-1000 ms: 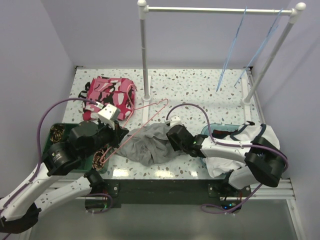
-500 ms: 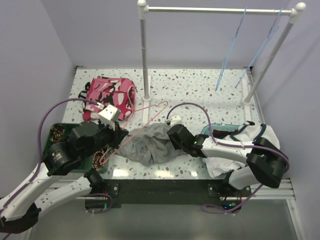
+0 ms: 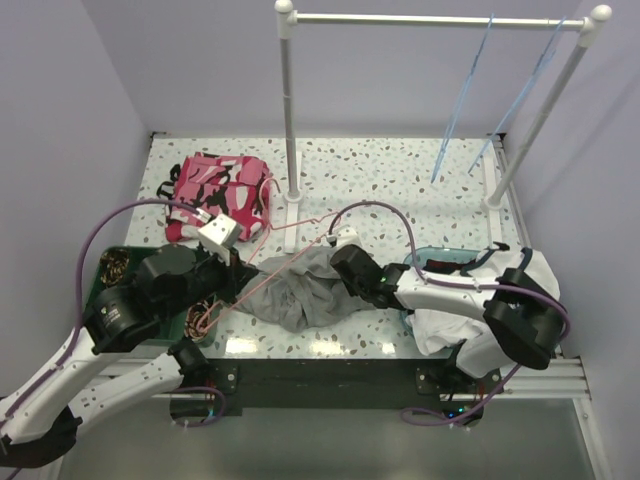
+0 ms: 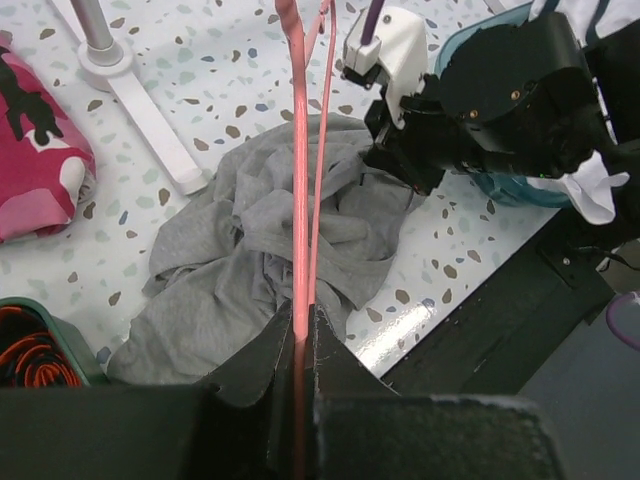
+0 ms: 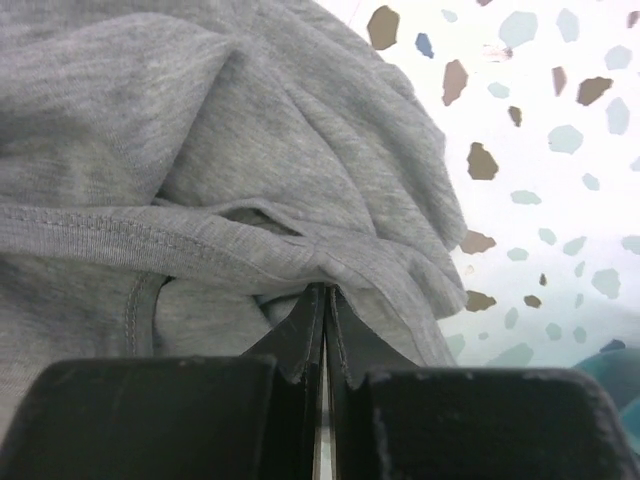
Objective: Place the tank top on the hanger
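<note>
The tank top's strap lies slack across my right fingers, its opening almost flat; next I open, pinch its hemmed edge (image 5: 322, 258) and lift it for the hanger.
The grey tank top (image 3: 298, 288) lies crumpled on the speckled table between the two arms. My left gripper (image 4: 300, 335) is shut on the thin pink wire of the hanger (image 4: 300, 190), which runs up and away over the cloth. From above, that gripper (image 3: 236, 276) sits at the tank top's left edge. My right gripper (image 5: 325, 290) is shut, its tips pinching a hemmed fold of the tank top (image 5: 230, 150). Seen from above, it (image 3: 336, 264) sits at the garment's right side.
A pink-and-black camouflage cloth (image 3: 218, 188) lies at the back left. A white garment (image 3: 470, 305) drapes over a teal bin (image 3: 428, 262) on the right. The white rack (image 3: 290, 120) stands behind, with light-blue hangers (image 3: 462, 100) on its bar. A green tray (image 3: 108, 268) is at the left.
The right gripper's jaws have closed on the tank top's fold, and that arm has edged left. The hanger has shifted slightly in the left gripper.
</note>
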Motion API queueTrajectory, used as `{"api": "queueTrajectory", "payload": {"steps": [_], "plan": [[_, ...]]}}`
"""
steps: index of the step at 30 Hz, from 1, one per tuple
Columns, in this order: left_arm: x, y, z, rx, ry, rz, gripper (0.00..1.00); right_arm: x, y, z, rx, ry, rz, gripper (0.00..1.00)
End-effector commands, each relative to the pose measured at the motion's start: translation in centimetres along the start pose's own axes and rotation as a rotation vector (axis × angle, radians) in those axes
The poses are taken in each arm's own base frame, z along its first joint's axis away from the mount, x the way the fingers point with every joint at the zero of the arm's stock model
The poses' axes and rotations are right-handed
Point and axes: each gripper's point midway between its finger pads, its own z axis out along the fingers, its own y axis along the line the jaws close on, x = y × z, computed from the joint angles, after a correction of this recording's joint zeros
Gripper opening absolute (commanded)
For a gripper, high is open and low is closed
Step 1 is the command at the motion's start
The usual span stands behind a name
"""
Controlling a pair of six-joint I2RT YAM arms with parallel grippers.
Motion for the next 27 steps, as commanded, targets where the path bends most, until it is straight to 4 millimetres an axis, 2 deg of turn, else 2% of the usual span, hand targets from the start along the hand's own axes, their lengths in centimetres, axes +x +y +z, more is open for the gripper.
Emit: {"api": "queueTrajectory", "payload": {"steps": [1,5,8,9,10,11,12,13,15,19,21,27], "plan": [[0.5,-1.2,-0.7,0.076,0.008,-0.007,0.0,-4.5,-1.1,-3.0,0.045,-0.083,0.091,0.0],[1.8,-1.0,-1.0,0.079,0.036,-0.014,0.0,-5.2,-1.5,-3.7,0.059,-0.086,0.097,0.0],[2.6,-0.8,-1.3,0.069,0.067,-0.026,0.0,-5.2,-0.5,-3.6,0.006,-0.079,0.09,0.01],[2.7,-0.3,-1.3,0.04,0.068,-0.029,0.0,-5.4,0.4,-3.6,-0.047,-0.086,0.085,0.07],[2.9,0.1,-1.4,0.018,0.069,-0.043,0.0,-4.7,0.7,-3.3,-0.065,-0.082,0.077,0.17],[2.7,0.5,-1.5,-0.007,0.061,-0.055,0.0,-4.5,0.9,-3.2,-0.077,-0.084,0.078,0.22],[2.3,1.8,-1.6,-0.086,0.037,-0.069,0.0,-4.7,1.2,-3.1,-0.091,-0.099,0.073,0.26],[2.2,2.3,-1.9,-0.123,0.034,-0.096,0.0,-4.1,1.6,-2.9,-0.117,-0.089,0.06,0.31],[1.8,3.6,-2.2,-0.202,0.013,-0.116,0.0,-4.5,2.1,-2.6,-0.143,-0.118,0.056,0.37],[1.3,5.3,-2.7,-0.312,-0.003,-0.151,0.0,-3.7,2.4,-1.9,-0.151,-0.107,0.013,0.43],[0.9,5.5,-2.9,-0.327,-0.02,-0.153,0.0,-3.2,2.3,-1.7,-0.135,-0.099,-0.009,0.48],[-0.2,5.2,-2.9,-0.315,-0.042,-0.145,0.0,-2.8,2.1,-0.7,-0.081,-0.077,-0.063,0.52]]}}
